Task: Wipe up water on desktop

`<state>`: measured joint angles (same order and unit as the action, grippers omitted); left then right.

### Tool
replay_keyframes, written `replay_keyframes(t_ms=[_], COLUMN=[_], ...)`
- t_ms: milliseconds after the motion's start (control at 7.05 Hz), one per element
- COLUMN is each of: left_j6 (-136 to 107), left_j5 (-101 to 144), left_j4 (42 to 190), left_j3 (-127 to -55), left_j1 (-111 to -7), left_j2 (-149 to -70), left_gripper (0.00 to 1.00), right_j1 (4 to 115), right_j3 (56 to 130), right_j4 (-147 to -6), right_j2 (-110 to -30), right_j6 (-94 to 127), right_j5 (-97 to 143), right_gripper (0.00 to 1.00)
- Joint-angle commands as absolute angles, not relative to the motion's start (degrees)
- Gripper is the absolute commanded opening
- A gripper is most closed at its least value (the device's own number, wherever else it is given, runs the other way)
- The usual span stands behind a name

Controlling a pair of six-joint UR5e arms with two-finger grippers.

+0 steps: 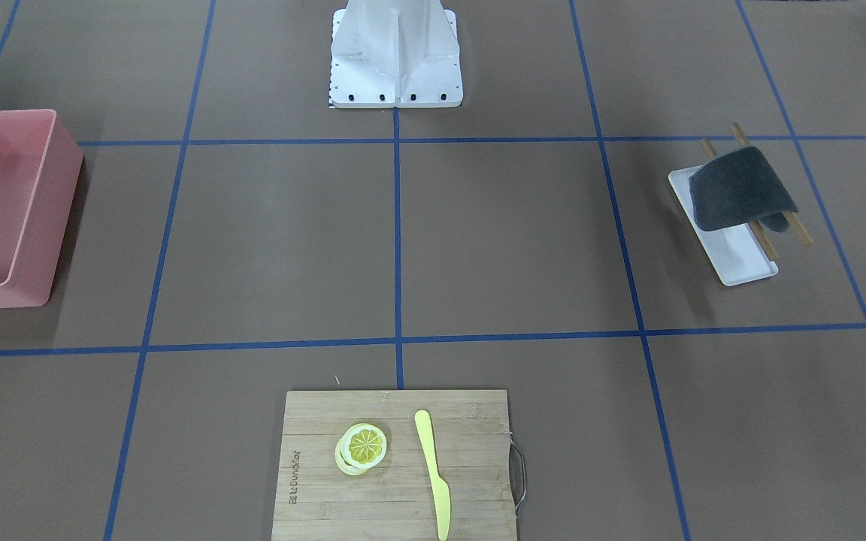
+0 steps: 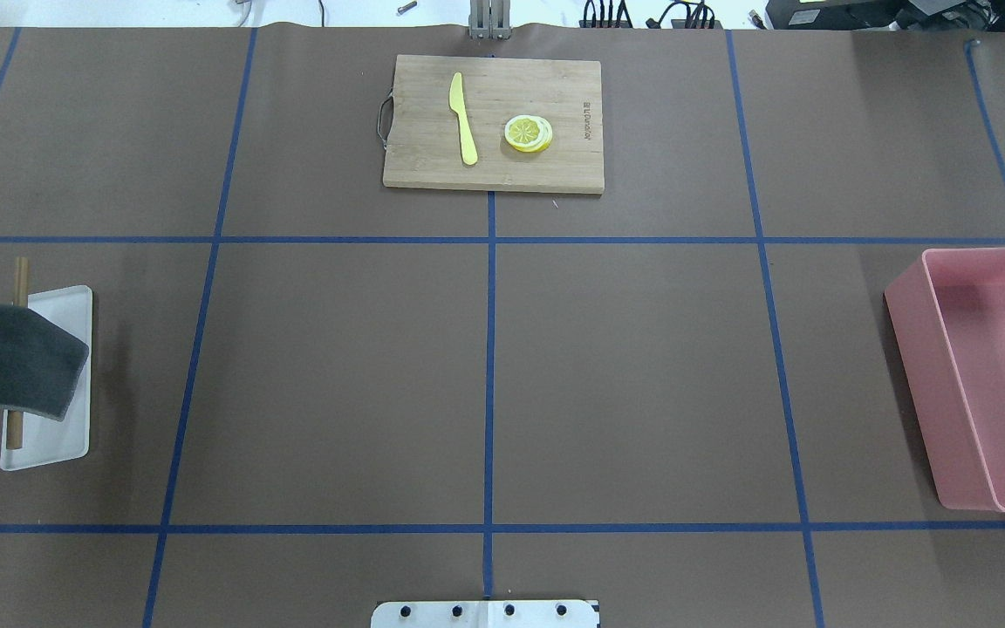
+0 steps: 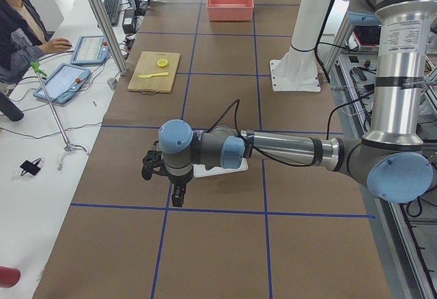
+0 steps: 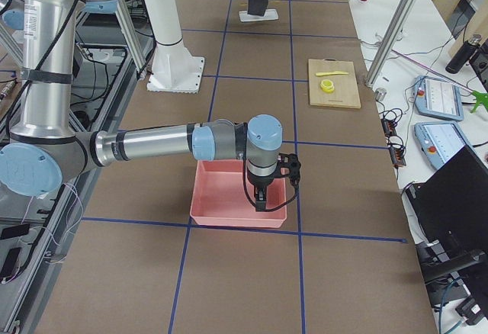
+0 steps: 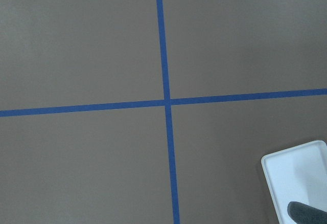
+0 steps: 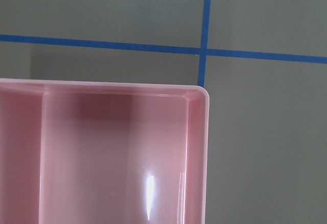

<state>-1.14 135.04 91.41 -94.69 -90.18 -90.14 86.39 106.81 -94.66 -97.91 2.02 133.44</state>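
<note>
I need to move my left gripper to the dark grey cloth next and close it on the cloth's top (image 1: 770, 175), over the outer wooden stick.
The brown desktop (image 2: 642, 366) with blue tape lines shows no water that I can make out. A dark grey cloth (image 2: 10, 356) hangs over two wooden sticks above a white tray (image 2: 49, 445) at the table's left end; it also shows in the front-facing view (image 1: 737, 188). My left gripper (image 3: 177, 196) hangs over the desktop beside that tray, seen only in the left side view, so I cannot tell whether it is open. My right gripper (image 4: 261, 199) hangs over the pink bin (image 4: 229, 216), seen only in the right side view, so I cannot tell its state either.
The pink bin (image 2: 908, 340) stands at the table's right end. A bamboo cutting board (image 2: 433, 166) with a yellow knife (image 2: 464, 122) and lemon slices (image 2: 528, 133) lies at the far middle. The white robot base (image 1: 395, 68) stands at the near edge. An operator sits beyond the far side.
</note>
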Motion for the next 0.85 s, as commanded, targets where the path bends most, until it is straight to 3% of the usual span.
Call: replay_keyframes(t_ms=[0,709], left_j6=[-1.06,-0.97], left_j5=[135.0,135.09], left_j4=[91.41,91.49], left_j3=[-94.13,-95.62], left_j1=[-90.18,-90.18], left_j2=[-90.18,-89.65], left_gripper=[0.98,0.98], right_j1=[86.4,86.4], right_j3=[106.79,106.79], right_j4=[-94.57,-94.31], right_j2=[-97.82,-97.82], right_j6=[2.02,2.11], right_j5=[133.5,133.95], right_gripper=[1.0,1.0])
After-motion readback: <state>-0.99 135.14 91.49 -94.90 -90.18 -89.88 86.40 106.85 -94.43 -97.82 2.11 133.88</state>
